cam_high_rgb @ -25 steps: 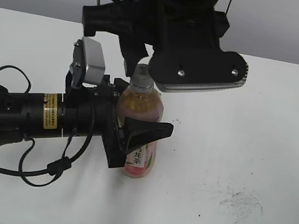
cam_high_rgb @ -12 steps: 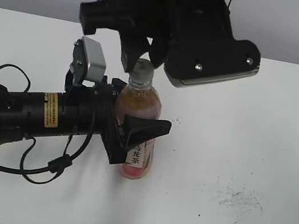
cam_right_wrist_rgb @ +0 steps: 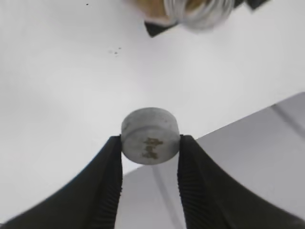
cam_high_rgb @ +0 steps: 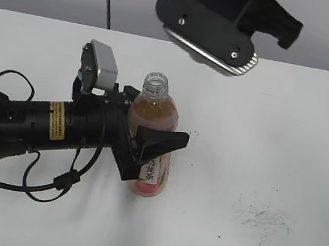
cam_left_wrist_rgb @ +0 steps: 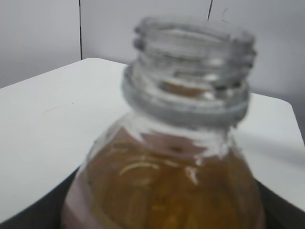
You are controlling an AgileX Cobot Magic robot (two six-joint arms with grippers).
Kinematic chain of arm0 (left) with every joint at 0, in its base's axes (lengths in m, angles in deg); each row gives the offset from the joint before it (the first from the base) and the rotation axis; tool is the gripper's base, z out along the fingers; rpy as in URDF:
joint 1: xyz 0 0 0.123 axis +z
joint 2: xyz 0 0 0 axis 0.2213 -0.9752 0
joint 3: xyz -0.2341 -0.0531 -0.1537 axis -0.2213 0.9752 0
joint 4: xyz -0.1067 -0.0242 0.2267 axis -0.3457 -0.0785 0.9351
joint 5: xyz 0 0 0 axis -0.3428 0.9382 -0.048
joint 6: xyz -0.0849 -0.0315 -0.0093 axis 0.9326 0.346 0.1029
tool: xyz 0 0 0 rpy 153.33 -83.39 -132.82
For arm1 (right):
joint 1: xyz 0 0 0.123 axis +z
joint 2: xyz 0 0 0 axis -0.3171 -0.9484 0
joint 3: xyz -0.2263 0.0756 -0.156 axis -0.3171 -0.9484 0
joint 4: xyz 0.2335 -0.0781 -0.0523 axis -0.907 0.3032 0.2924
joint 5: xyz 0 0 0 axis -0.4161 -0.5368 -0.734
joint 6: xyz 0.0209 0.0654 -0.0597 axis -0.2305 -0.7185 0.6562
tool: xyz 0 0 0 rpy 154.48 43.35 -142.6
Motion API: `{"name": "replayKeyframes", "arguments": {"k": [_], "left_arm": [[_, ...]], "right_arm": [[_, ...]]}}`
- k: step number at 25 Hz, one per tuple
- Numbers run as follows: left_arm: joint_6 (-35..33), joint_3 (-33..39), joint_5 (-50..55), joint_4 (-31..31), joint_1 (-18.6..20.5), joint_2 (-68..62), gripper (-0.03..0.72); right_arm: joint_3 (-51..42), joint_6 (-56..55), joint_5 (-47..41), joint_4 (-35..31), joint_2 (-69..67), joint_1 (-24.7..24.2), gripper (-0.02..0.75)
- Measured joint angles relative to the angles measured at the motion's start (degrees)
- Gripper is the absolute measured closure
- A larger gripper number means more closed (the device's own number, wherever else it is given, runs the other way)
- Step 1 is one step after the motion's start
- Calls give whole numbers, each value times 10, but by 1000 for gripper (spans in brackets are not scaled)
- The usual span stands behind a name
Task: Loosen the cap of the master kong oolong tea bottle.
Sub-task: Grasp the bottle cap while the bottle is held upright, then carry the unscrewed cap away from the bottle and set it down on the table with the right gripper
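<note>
Next, I let go of the cap with my right gripper on the white table [cam_high_rgb: 243, 184] just behind the dark scuff marks.
The master kong oolong tea bottle [cam_high_rgb: 153, 124] stands upright on the white table, its threaded neck [cam_left_wrist_rgb: 190, 62] bare and open. My left gripper [cam_high_rgb: 153, 137] is shut round its body, one black finger [cam_high_rgb: 167, 141] across the pink label. In the right wrist view the cap [cam_right_wrist_rgb: 150, 136], grey-white with a dark logo, is pinched between the ribbed fingers of my right gripper [cam_right_wrist_rgb: 150, 144], held in the air well above the bottle [cam_right_wrist_rgb: 198, 9]. In the exterior view only the right arm's wrist [cam_high_rgb: 227, 19] shows at the top; its fingers are hidden.
The white table [cam_high_rgb: 289, 138] runs back to a grey wall. Dark scuff marks [cam_high_rgb: 262, 220] lie at the right front. The left arm's cables [cam_high_rgb: 45, 185] loop over the table at the left.
The right arm has risen up and to the right, away from the bottle, taking the cap with it. The bottle's neck now stands bare. The left arm has held still.
</note>
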Motion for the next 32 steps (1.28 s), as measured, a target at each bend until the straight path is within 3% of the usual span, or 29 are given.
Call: {"name": "replayKeyframes", "arguments": {"k": [5,9,14,22,24,28,32], "left_arm": [[0,0,0,0,0,0,242],[0,0,0,0,0,0,242],[1,0,0,-6,0,0,243],[3,0,0,-12,0,0,243],[3,0,1,-12,0,0,243],[3,0,1,-12,0,0,243],[3,0,1,-9,0,0,243]], "right_arm": [[-40,-308,0,-9,-8,-114,468],[-77,-517,-1,-74,-61,-201,468],[-88,-740,5,-117,-157,-246,468],[-134,-849,-3,-169,-241,-249,451],[-134,-864,-3,-182,-241,-249,383],[-134,-908,-3,-189,-241,-249,174],[-128,-951,-3,-186,-237,-249,161]]}}
